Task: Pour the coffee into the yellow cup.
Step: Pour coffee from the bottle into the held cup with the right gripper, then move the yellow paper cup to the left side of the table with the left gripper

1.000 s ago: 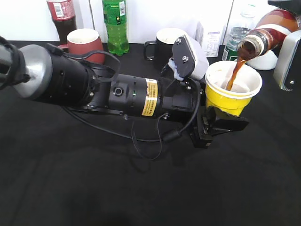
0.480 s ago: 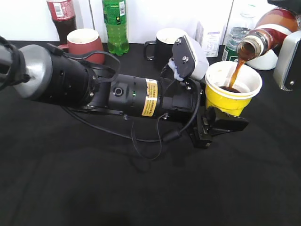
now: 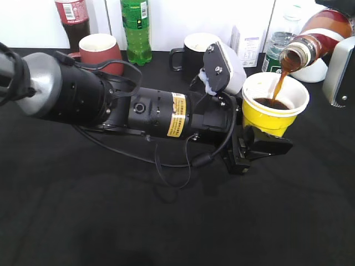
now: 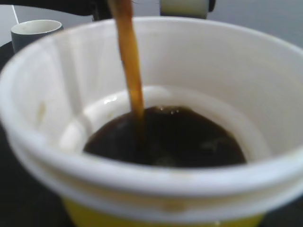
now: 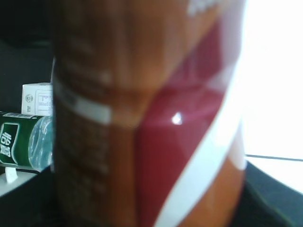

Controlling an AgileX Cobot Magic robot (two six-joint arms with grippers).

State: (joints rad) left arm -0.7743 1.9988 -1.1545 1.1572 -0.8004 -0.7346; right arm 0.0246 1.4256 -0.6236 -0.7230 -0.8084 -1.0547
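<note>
The yellow cup is to go on the black table (image 3: 121, 104) in front of the maroon mug. Next, my left gripper lets go of it there.
The yellow cup (image 3: 272, 119) is held above the black table with its base between the black fingers of my left gripper (image 3: 265, 145), which is shut on it. In the left wrist view the cup (image 4: 142, 177) fills the frame and the jaws are hidden. The coffee bottle (image 3: 319, 36) is tilted mouth-down above the cup's far right rim. A brown stream of coffee (image 3: 279, 83) falls into a dark pool (image 4: 165, 137) at the cup's bottom. My right gripper (image 3: 339, 66) holds the bottle, whose red, white and brown label (image 5: 156, 123) fills the right wrist view.
Along the back wall stand a cola bottle (image 3: 72, 19), a maroon mug (image 3: 100, 50), a green bottle (image 3: 136, 27), a black mug (image 3: 194, 47), a white carton (image 3: 247, 39) and a green-labelled water bottle (image 3: 275, 47). My left arm lies across the table's middle.
The coffee keeps pouring and the pool in the cup has grown from almost nothing to covering the bottom. Both arms, the cup and the bottle hold their places.
</note>
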